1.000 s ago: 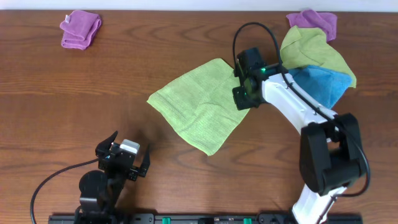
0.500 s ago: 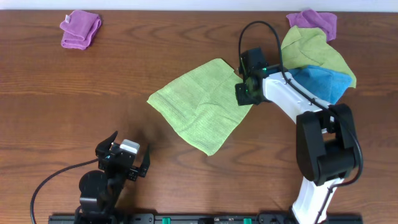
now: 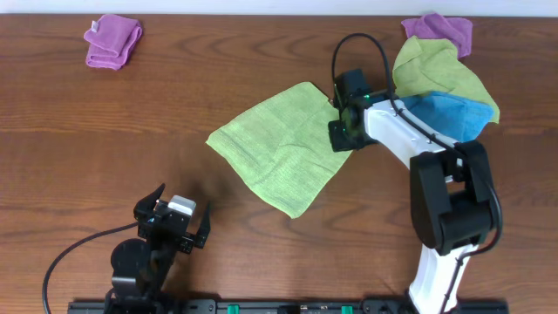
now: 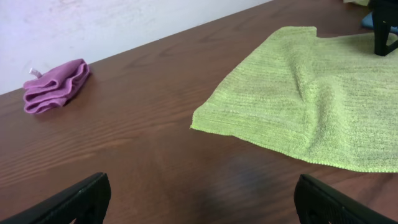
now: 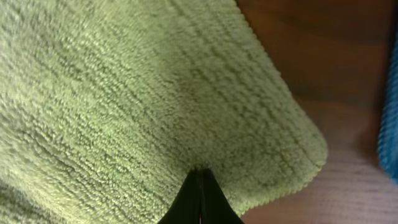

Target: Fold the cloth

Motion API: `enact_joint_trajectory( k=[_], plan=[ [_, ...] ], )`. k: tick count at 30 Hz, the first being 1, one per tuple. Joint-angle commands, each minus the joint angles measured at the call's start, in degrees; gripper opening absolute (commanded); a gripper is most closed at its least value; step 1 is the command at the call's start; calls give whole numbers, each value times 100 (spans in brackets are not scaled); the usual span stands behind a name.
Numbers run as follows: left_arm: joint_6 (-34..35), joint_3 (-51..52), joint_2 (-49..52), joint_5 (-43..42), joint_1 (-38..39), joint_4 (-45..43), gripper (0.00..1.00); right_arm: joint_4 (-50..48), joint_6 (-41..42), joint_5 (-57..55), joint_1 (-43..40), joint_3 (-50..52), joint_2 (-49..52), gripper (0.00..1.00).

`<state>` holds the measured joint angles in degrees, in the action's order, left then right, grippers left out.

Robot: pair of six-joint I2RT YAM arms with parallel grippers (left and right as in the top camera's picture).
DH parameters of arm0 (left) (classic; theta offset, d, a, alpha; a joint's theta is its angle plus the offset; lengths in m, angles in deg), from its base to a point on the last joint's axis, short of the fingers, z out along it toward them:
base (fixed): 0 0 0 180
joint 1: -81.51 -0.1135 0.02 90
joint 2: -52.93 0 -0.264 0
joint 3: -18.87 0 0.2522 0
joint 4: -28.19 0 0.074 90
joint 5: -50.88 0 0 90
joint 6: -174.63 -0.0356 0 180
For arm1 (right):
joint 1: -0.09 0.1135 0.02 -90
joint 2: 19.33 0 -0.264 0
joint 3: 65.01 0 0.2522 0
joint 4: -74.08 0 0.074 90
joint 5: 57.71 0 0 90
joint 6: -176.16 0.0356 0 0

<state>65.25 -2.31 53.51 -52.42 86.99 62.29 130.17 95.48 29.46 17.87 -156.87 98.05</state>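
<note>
My right gripper is going to pull the light green cloth's right corner toward my base, then rise off the cloth and open empty above the table [image 3: 328,212].
The light green cloth [image 3: 279,148] lies spread flat in the middle of the table, with a ridge of wrinkles near its middle. It also shows in the left wrist view [image 4: 311,106]. My right gripper [image 3: 343,131] is at the cloth's right corner, and in the right wrist view its fingers [image 5: 200,180] are shut on the cloth [image 5: 155,93] near that rounded corner. My left gripper [image 3: 181,205] is open and empty near the front left of the table, well short of the cloth; its fingertips [image 4: 202,199] frame bare wood.
A folded purple cloth [image 3: 113,41] lies at the far left corner, also in the left wrist view [image 4: 56,84]. A pile at the far right holds a purple cloth [image 3: 440,30], a lime cloth [image 3: 436,70] and a blue cloth [image 3: 449,113], close behind my right arm.
My right gripper has shifted slightly down at the cloth's right corner, and is still moving. The left arm has not moved.
</note>
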Motion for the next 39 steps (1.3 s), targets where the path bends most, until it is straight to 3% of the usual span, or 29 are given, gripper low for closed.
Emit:
enact_joint_trajectory(
  k=[1, 9, 17, 28, 34, 39],
  plan=[
    [-35, 116, -33, 17, 20, 42, 96, 304, 105, 190, 278, 109, 264, 2],
    [-35, 116, -33, 17, 20, 42, 95, 1469, 647, 675, 1143, 109, 256, 1],
    [-35, 116, -33, 17, 20, 42, 96, 1871, 894, 671, 2057, 107, 245, 1],
    [-35, 116, -33, 17, 20, 42, 96, 2404, 953, 649, 2017, 92, -85, 2],
    [-35, 116, -33, 17, 20, 42, 95, 2538, 1040, 522, 2002, 37, -1296, 1],
    [-35, 116, -33, 17, 20, 42, 95, 2404, 1038, -380, 1878, -57, -2616, 1]
  ],
)
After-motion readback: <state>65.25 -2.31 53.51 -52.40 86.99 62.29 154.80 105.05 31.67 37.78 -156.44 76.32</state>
